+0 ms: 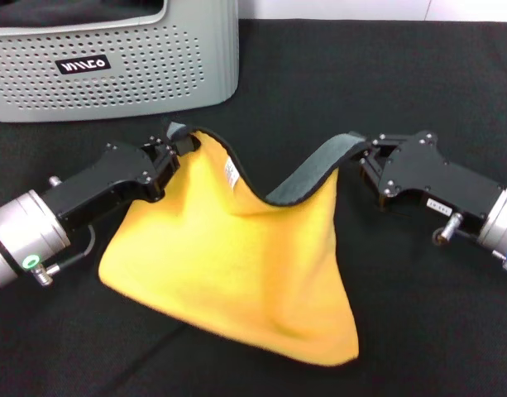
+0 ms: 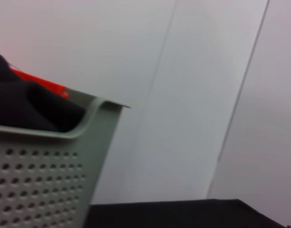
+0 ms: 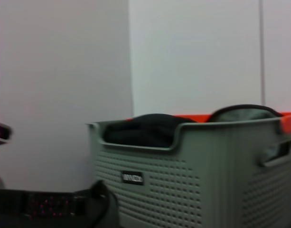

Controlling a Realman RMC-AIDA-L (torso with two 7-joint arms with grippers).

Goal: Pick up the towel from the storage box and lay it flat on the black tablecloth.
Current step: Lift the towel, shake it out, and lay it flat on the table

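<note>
My left gripper is going to release the towel's top corner against the lower front of the grey storage box (image 1: 184, 96).
The yellow-orange towel (image 1: 228, 273) hangs and drapes between both grippers over the black tablecloth (image 1: 361, 83), its grey side and black edging showing along the sagging top edge, a white tag near the top. My left gripper (image 1: 180, 147) is shut on the towel's left top corner. My right gripper (image 1: 365, 157) is shut on the right top corner. The towel's lower part rests on the cloth. The grey perforated storage box (image 1: 112, 62) stands at the back left, behind the left gripper; it also shows as the storage box (image 2: 45, 156) and the storage box (image 3: 192, 175) in the wrist views.
Dark cloth items lie inside the box (image 3: 150, 126), and part of its rim is orange. A white wall (image 2: 183, 95) rises behind the table. Black tablecloth stretches to the right and front of the towel.
</note>
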